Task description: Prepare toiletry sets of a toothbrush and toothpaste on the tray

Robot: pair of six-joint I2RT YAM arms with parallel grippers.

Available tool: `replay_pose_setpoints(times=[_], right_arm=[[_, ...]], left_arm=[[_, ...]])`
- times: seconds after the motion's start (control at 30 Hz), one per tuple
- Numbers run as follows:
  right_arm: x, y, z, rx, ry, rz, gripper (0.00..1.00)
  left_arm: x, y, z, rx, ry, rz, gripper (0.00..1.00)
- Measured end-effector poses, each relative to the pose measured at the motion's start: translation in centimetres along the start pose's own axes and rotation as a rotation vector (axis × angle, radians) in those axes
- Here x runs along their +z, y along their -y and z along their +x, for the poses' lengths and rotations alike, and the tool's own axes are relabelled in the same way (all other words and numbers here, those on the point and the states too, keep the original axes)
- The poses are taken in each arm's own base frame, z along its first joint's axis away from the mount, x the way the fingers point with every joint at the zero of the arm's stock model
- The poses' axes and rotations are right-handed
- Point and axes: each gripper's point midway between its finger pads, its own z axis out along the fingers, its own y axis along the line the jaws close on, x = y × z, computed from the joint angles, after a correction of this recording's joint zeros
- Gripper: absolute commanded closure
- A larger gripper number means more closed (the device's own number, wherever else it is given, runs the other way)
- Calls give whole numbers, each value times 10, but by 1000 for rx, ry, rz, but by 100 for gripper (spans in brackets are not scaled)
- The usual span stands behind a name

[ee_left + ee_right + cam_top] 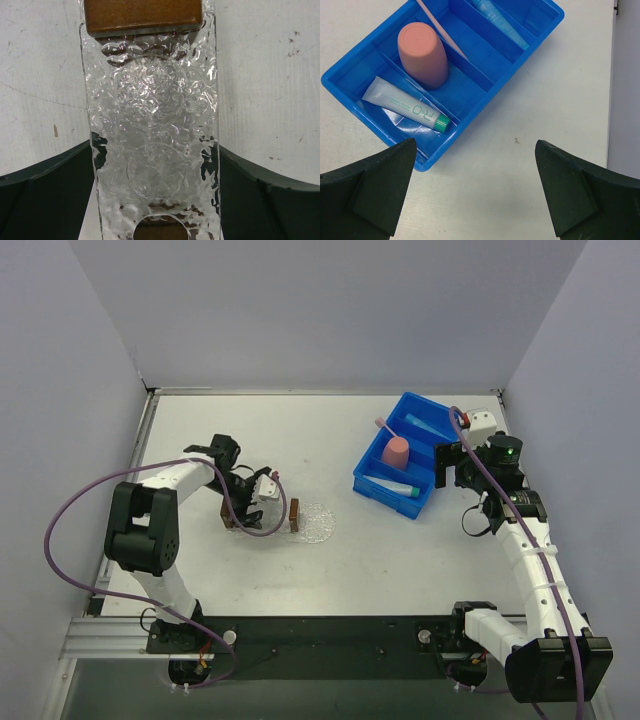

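The robot's right gripper will close on the body of the pink cup (396,451) (423,57), which is between the whitish-grey toothpaste and the pink toothbrush.
The clear bumpy tray (316,523) lies flat on the table left of centre. In the left wrist view the tray (152,100) runs between my dark fingers (45,195), which stand wide at its two long edges. My left gripper (262,504) (155,150) is open over it. The pink toothbrush (384,426) (440,27) lies in the blue bin, as do a light blue toothpaste (420,424) (500,22) and a whitish-grey toothpaste (395,486) (407,104) with a teal cap. My right gripper (447,466) (475,145) hangs open over bare table beside the bin, holding nothing.
The blue divided bin (362,472) (487,95) stands at the back right with a pink cup (397,451) (422,52) standing in it. Brown blocks (142,15) sit at the tray's left end and partway along it. Walls close the table on three sides.
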Motion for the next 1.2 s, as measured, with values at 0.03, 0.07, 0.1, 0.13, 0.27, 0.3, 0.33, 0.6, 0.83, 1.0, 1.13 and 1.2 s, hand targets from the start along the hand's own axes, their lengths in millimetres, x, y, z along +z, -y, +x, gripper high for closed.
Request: replay_pose_setpoints(times=[0.03,0.07,0.1,0.13,0.27,0.3,0.33,0.6,0.83,1.0,1.13,1.2], right_arm=[[0,0,0,0,0,0,0],[0,0,0,0,0,0,0],[0,0,0,0,0,0,0],[0,0,0,0,0,0,0],[0,0,0,0,0,0,0],[0,0,0,0,0,0,0],[0,0,0,0,0,0,0],[0,0,0,0,0,0,0],[0,0,0,0,0,0,0],[0,0,0,0,0,0,0],[0,0,0,0,0,0,0],[0,0,0,0,0,0,0]], left_arm=[[0,0,0,0,0,0,4],[0,0,0,0,0,0,4],[-1,0,-1,-1,0,-1,4],[-1,-1,-1,0,0,-1,4],[-1,-1,-1,-3,0,0,4],[-1,0,-1,-4,0,1,3],[-1,0,-1,-5,0,2,4],[-3,3,-2,-5,0,7,3],[-8,2,-7,8,1,-8,3],[-12,1,-10,18,2,-20,3],[-17,1,-15,33,4,-36,3],[-20,1,-19,39,6,-44,3]])
